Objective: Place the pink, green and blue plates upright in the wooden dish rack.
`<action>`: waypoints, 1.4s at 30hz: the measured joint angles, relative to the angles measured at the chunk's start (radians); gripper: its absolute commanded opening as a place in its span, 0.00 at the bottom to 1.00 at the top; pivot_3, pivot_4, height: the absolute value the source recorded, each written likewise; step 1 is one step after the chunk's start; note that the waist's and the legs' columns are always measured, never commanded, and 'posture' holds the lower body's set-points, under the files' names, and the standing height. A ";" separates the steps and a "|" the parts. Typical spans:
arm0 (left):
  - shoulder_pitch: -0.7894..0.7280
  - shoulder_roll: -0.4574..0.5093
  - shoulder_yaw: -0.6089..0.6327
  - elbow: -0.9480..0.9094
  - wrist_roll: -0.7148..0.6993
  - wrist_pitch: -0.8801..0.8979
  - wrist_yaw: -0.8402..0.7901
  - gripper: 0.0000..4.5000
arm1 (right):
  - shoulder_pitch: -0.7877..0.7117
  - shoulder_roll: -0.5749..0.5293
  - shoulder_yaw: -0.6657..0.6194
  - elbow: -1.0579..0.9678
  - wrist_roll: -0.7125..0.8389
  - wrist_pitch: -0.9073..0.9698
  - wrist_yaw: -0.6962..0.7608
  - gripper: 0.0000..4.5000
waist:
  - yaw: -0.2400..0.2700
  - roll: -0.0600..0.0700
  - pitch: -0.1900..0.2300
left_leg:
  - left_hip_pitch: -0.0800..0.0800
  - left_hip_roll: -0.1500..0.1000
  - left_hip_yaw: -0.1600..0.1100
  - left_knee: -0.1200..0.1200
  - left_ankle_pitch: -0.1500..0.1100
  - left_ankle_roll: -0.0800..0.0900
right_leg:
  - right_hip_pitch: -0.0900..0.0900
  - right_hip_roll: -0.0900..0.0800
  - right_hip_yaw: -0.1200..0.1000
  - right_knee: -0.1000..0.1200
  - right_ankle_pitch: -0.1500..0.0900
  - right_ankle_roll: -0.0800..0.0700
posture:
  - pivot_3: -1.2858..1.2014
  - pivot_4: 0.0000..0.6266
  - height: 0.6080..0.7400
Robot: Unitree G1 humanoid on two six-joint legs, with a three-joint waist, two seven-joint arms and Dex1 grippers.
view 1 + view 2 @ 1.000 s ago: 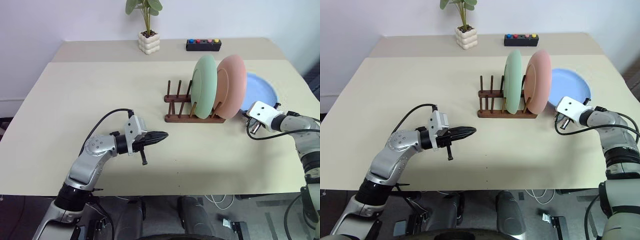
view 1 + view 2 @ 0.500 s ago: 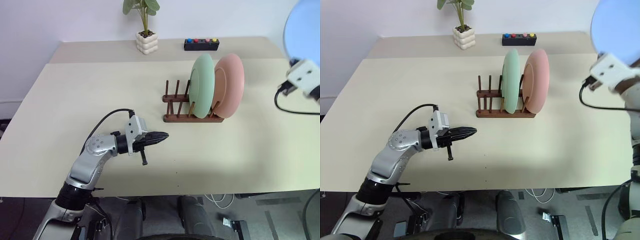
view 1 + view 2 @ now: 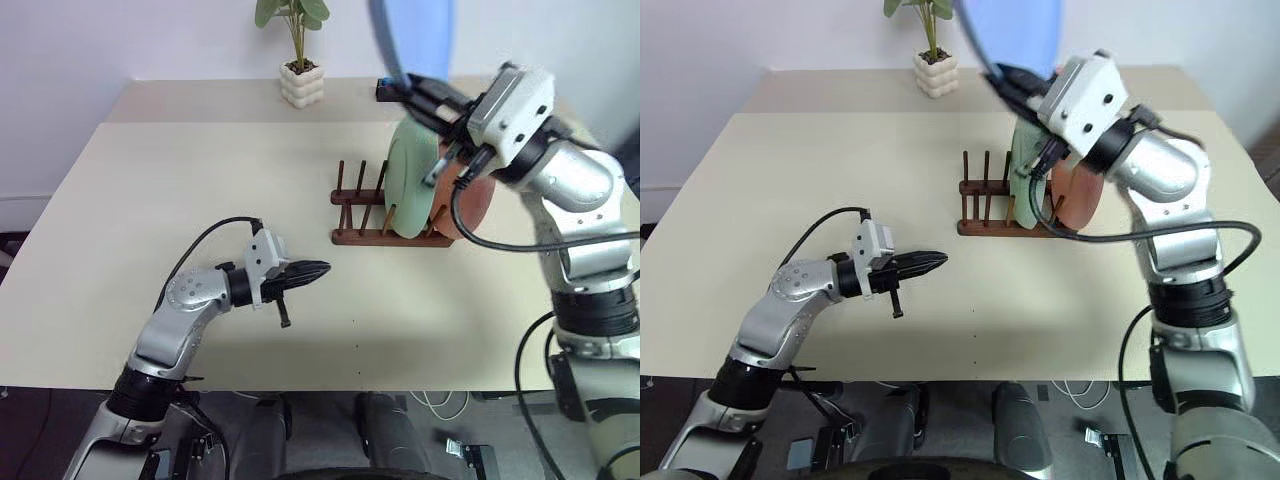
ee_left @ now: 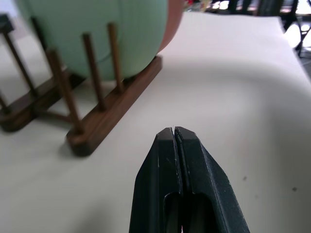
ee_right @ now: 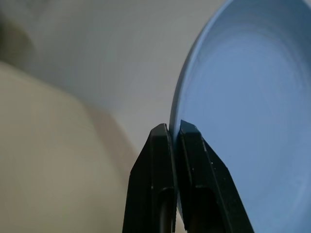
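Observation:
The blue plate, now hanging high above the wooden dish rack, will stand upright between the empty rack pegs beside the green plate (image 3: 356, 224) after my right gripper releases it.
The blue plate (image 3: 412, 40) hangs edge-on high above the wooden dish rack (image 3: 360, 215), my right gripper (image 3: 392, 86) shut on its rim. In the right wrist view the fingers (image 5: 163, 145) pinch the blue plate's (image 5: 243, 121) edge. The green plate (image 3: 412, 180) and the pink plate (image 3: 476, 205) stand upright in the right end of the rack, the pink one partly hidden behind my right arm. Empty pegs remain at the rack's left end. My left gripper (image 3: 322, 268) hovers shut and empty over the table, left of and nearer than the rack (image 4: 112, 114).
A potted plant (image 3: 298, 70) in a white pot stands at the back of the beige table (image 3: 200, 180). A black cable loops from my right wrist in front of the pink plate.
My right gripper has lifted the blue plate off the table at the right and swung it up and left, to above the rack. The left arm has stayed put.

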 measured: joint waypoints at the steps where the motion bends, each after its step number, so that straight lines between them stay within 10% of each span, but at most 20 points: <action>1: 0.001 0.004 0.006 0.000 0.000 0.000 0.002 0.00 | 0.006 0.013 0.001 -0.031 0.058 0.060 0.005 0.01 | 0.000 0.000 0.000 | 0.000 0.000 0.000 0.000 0.000 0.000 | 0.000 0.000 0.000 0.000 0.000 0.000 | 0.52 0.24 0.92; 17: 0.025 0.043 0.071 -0.044 -0.032 0.005 0.011 0.00 | 0.140 0.257 -0.138 -0.113 0.623 0.614 -0.371 0.01 | -0.009 0.000 0.000 | 0.000 0.001 0.000 -0.001 0.000 0.000 | -0.001 0.001 0.000 0.001 0.000 -0.001 | 0.52 0.24 0.92; 40: 0.032 0.055 0.099 -0.045 -0.036 0.005 0.028 0.00 | 0.145 0.294 -0.207 -0.033 0.706 0.675 -0.482 0.01 | -0.010 0.000 0.000 | 0.000 0.001 0.000 -0.001 0.000 0.000 | -0.002 0.001 0.000 0.001 -0.002 -0.003 | 0.52 0.24 0.92; 42: 0.032 0.055 0.099 -0.045 -0.036 0.005 0.029 0.00 | 0.145 0.294 -0.207 -0.032 0.706 0.677 -0.482 0.22 | -0.010 0.000 0.000 | 0.000 0.001 0.000 -0.001 0.000 0.000 | -0.002 0.001 0.000 0.001 -0.002 -0.003 | 0.52 0.24 0.92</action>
